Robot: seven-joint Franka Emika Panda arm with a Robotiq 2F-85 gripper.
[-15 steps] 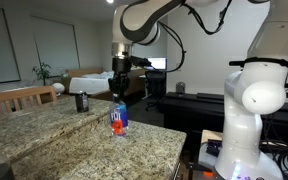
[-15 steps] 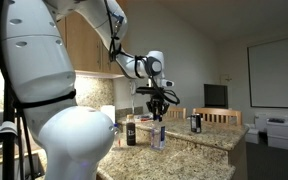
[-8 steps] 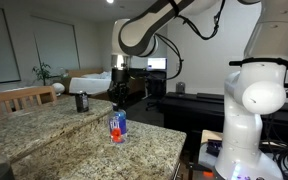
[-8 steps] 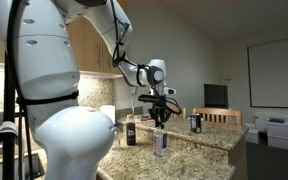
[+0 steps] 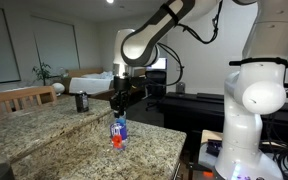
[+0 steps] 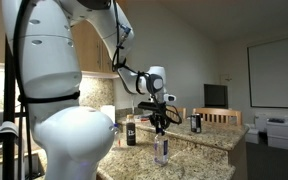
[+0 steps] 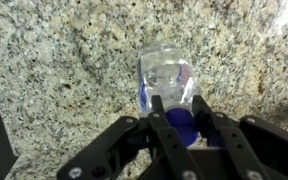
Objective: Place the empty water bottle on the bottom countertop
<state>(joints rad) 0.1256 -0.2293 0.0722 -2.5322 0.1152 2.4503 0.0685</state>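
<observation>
The bottom countertop [image 5: 121,153] [image 7: 161,60] lies between the raised granite ledge and my white base. Next, my gripper lets go of the empty water bottle, now hanging upright at the granite, there.
The empty water bottle [image 5: 119,130] is clear, with a blue cap, a blue label and a red band near its base. It hangs upright in my gripper [image 5: 121,114], which is shut on its cap and neck. Its base is at or just above the bottom countertop [image 5: 149,152], the broad speckled granite slab. The bottle [image 6: 161,150] and gripper [image 6: 161,128] show in both exterior views. In the wrist view the fingers [image 7: 181,115] clamp the blue cap, with the bottle's body [image 7: 166,75] over the granite [image 7: 64,70].
A short dark can [image 5: 81,101] stands on the raised granite ledge [image 5: 34,117]; it also shows in an exterior view [image 6: 195,122]. A dark bottle [image 6: 131,131] stands left of my gripper. The robot's white base [image 5: 254,110] is to the side.
My gripper has come down towards the lower countertop with the bottle in it. The bottle is now lower, close to the granite surface.
</observation>
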